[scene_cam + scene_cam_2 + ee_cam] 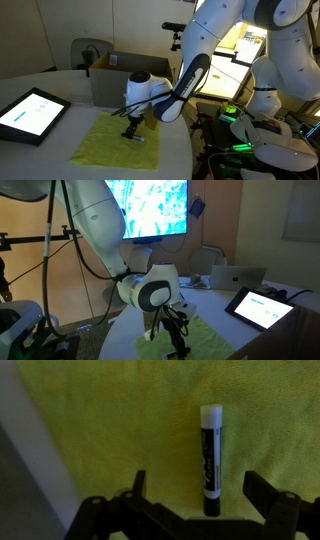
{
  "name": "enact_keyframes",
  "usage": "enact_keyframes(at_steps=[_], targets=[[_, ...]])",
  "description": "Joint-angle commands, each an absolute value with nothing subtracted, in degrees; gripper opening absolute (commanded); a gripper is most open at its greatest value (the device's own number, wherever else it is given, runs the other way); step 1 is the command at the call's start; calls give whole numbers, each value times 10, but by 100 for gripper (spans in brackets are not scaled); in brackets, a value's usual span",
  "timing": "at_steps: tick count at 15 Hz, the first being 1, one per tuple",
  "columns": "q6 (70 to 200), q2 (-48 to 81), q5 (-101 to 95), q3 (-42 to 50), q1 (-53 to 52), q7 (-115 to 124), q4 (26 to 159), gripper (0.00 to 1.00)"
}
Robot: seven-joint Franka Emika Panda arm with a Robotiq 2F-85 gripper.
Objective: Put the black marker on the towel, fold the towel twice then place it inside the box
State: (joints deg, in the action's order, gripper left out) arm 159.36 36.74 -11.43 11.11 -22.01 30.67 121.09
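Note:
My gripper is to grab the yellow-green towel next by the corner [154,122] near the box and farthest from the tablet, because the marker already lies near the middle of the towel.
The black marker [210,460], with a white cap end, lies on the yellow-green towel [120,420]. My gripper [200,495] is open just above it, fingers on either side of the marker's lower end, not touching. In an exterior view the gripper [131,127] hangs over the towel [105,145], with the marker [137,138] beside its tips. The brown cardboard box [115,80] stands behind the towel. In the opposite exterior view the gripper [176,330] is over the towel [205,340]; the box shows at the lower right there.
A black-framed tablet with a bright screen [30,112] lies on the round white table [60,165] next to the towel; it also shows in an exterior view [262,304]. A laptop [235,276] and chairs stand behind. The table edge shows in the wrist view [30,460].

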Motion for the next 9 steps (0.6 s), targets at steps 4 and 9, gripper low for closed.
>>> enact_keyframes(at_steps=[4,9], targets=[[1628,276,-58,131,-220,376,1342,100],[1660,270,5,103,-176,385,1392,100]])
